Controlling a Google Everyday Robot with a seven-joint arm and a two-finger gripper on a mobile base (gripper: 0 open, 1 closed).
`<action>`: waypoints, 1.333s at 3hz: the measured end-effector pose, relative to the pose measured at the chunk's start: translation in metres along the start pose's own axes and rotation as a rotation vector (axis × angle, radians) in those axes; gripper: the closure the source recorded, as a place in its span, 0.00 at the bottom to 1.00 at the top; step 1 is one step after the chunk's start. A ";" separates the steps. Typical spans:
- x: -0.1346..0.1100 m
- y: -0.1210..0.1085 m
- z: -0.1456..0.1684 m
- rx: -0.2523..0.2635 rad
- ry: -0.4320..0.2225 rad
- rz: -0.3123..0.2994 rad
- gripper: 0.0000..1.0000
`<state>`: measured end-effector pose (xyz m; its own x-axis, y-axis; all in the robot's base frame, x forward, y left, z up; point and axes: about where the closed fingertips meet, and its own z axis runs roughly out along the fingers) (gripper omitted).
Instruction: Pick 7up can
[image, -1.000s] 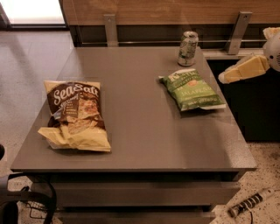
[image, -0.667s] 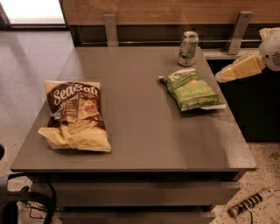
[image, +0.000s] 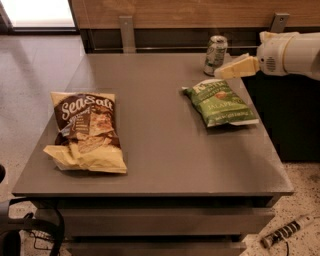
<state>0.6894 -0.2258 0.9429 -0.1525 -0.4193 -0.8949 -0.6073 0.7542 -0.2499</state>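
Next, I reach the 7up can behind the green chip bag and close around the middle of the can's body (image: 215, 56).
The 7up can (image: 216, 54) stands upright at the far right of the grey table (image: 160, 165), white-silver and green with a silver top. My gripper (image: 223, 73) comes in from the right on a white arm, its cream fingertips (image: 235, 68) just right of the can and a little nearer, above the top edge of the green chip bag. It holds nothing.
A flat green jalapeno chip bag (image: 221, 102) lies just in front of the can. A brown sea salt chip bag (image: 86, 130) lies at the left. A wooden wall panel with metal brackets (image: 126, 33) runs behind the table. A cable (image: 287, 230) lies on the floor at bottom right.
My gripper has moved left and slightly up, from beyond the table's right edge to close beside the can. The can and both bags have not moved.
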 end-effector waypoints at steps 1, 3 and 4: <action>-0.002 -0.005 0.040 -0.011 -0.081 0.040 0.00; -0.001 -0.027 0.100 -0.045 -0.205 0.173 0.00; 0.003 -0.035 0.114 -0.046 -0.217 0.217 0.00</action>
<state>0.7988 -0.1955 0.9067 -0.1150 -0.1294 -0.9849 -0.6145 0.7883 -0.0318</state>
